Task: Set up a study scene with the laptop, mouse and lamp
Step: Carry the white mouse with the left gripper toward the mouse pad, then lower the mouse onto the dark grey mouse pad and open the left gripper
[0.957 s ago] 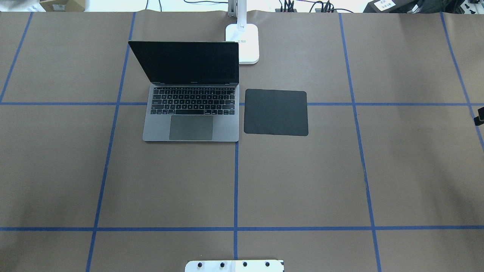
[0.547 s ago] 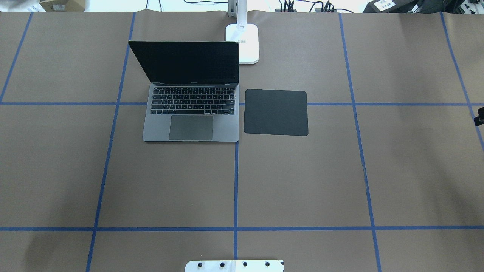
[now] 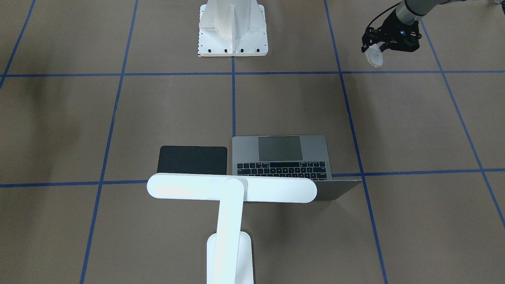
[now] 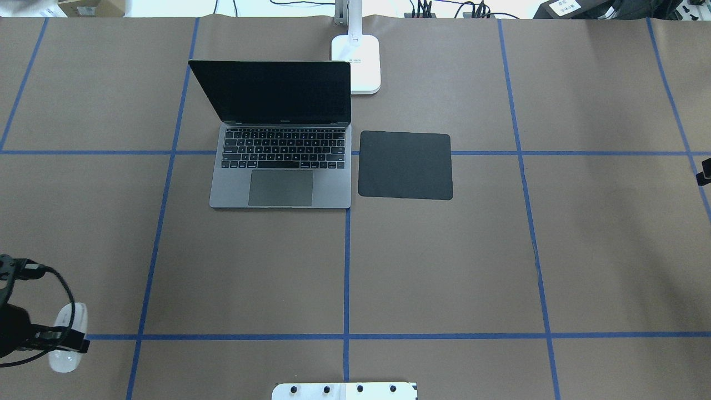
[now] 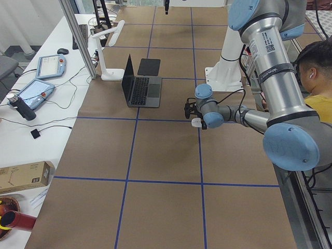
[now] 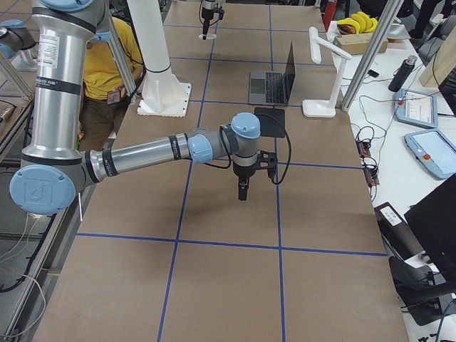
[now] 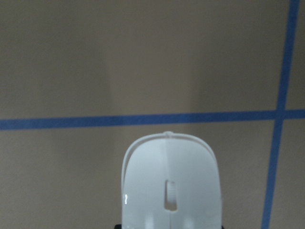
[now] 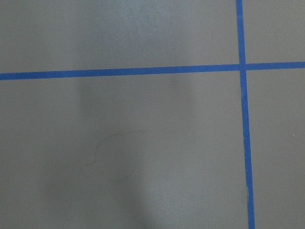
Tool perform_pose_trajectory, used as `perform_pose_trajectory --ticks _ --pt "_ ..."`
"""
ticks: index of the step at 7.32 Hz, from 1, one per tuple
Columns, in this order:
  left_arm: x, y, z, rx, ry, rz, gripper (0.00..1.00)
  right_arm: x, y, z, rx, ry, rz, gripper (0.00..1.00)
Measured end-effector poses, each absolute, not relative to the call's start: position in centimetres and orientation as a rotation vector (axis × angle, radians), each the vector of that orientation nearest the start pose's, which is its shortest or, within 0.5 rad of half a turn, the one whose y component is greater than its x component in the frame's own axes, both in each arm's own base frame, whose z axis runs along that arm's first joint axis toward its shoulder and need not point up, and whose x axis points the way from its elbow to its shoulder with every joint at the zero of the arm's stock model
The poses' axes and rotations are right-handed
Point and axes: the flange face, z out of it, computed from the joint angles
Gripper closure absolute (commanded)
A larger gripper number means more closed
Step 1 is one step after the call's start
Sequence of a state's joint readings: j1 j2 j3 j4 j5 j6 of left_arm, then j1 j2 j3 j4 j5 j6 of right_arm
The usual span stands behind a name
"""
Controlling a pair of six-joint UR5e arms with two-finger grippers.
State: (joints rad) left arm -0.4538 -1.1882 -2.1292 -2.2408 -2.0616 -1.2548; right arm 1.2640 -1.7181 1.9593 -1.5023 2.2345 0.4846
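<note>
The white mouse, now held over the table off to my left, will be let go by my left gripper on the black pad (image 3: pixel 211 165), toward the pad's edge beside the laptop.
The open laptop (image 4: pixel 280 166) stands at the table's middle back, its dark screen upright. The white lamp (image 3: pixel 232 189) stands behind its right corner, base (image 4: pixel 358 61) on the table, bar head over the laptop's back edge. My left gripper (image 4: pixel 61 336) is shut on the white mouse (image 4: pixel 68 332) at the table's near left, far from the laptop. The mouse also shows in the left wrist view (image 7: pixel 169 191) over a blue tape line. My right gripper (image 6: pixel 242 189) hangs over the table to the right; it is wide open.
A flat black pad (image 4: pixel 405 165) lies right next to the laptop. The white ribbed pedestal (image 3: pixel 232 27) with its bolted plate stands at the near edge's middle. Blue tape lines grid the brown table. An operator stands beside the robot in the side views.
My left gripper, holding the mouse, has come into the overhead view at the lower left. Laptop, lamp and pad have not moved.
</note>
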Motion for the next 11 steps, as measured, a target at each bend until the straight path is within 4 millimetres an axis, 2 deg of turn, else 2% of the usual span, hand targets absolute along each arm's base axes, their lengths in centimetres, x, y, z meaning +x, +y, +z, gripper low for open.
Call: perform_pose_trajectory --ticks 1,2,6,8,9,10,11 --pt "31.4 -25.5 44.0 -0.107 0.946 0.073 1.00 -6.4 -43.9 53.4 0.021 -0.722 0.068 0.00" --pt "34.5 -27.7 39.8 -0.102 0.944 0.062 1.00 -6.4 -43.9 53.4 0.021 -0.722 0.067 0.00" --pt "45.4 -35.8 20.3 -0.089 0.858 0.048 1.00 -6.4 -43.9 53.5 0.017 -0.721 0.068 0.00" --pt "53.2 -40.7 12.4 -0.082 0.820 0.032 1.00 -6.4 -43.9 53.7 0.011 -0.719 0.070 0.00" --pt "57.2 -43.4 9.0 -0.079 0.800 0.022 1.00 -6.4 -43.9 53.8 0.009 -0.718 0.071 0.00" --pt "60.5 -45.7 6.6 -0.069 0.792 0.015 1.00 -6.4 -43.9 53.9 0.007 -0.717 0.071 0.00" --pt "63.7 -48.3 5.1 -0.055 0.783 0.008 1.00 -6.4 -43.9 53.9 0.005 -0.716 0.072 0.00"
